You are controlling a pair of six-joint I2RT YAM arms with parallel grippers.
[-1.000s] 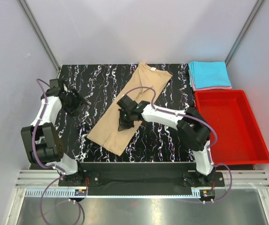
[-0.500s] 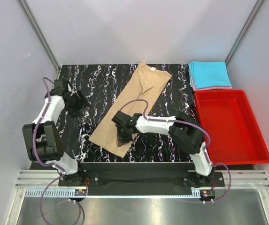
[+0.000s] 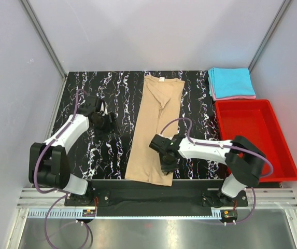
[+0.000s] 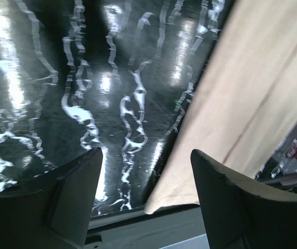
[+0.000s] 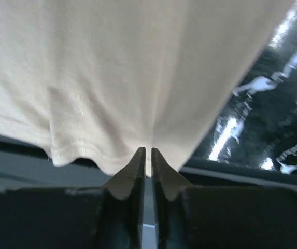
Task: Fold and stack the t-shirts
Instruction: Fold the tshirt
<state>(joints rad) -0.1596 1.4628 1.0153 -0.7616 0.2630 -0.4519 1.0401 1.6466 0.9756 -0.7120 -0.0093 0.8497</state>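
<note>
I need to close my left gripper on the free hem corner (image 3: 127, 177) (image 4: 149, 210) of the tan t-shirt, across the hem from my right gripper.
A tan t-shirt (image 3: 154, 124), folded into a long strip, lies lengthwise down the middle of the black marbled table, neck label at the far end, hem at the near edge. My right gripper (image 3: 167, 165) is shut on the shirt's hem (image 5: 138, 129) near its near right corner. My left gripper (image 3: 107, 120) is open and empty, left of the shirt and apart from it; the wrist view shows the tan cloth (image 4: 252, 104) between and beyond its fingers. A folded cyan shirt (image 3: 231, 82) lies on a pink one (image 3: 236, 97) at the far right.
A red plastic bin (image 3: 252, 137) stands at the right of the table, close to the right arm. Grey walls with metal posts close in the back and sides. The table's near edge (image 4: 153, 220) runs just under the shirt's hem.
My right gripper has pulled the shirt's hem toward the near edge and to the right, swinging the strip from diagonal to nearly straight. My left gripper has moved right, nearer the shirt.
</note>
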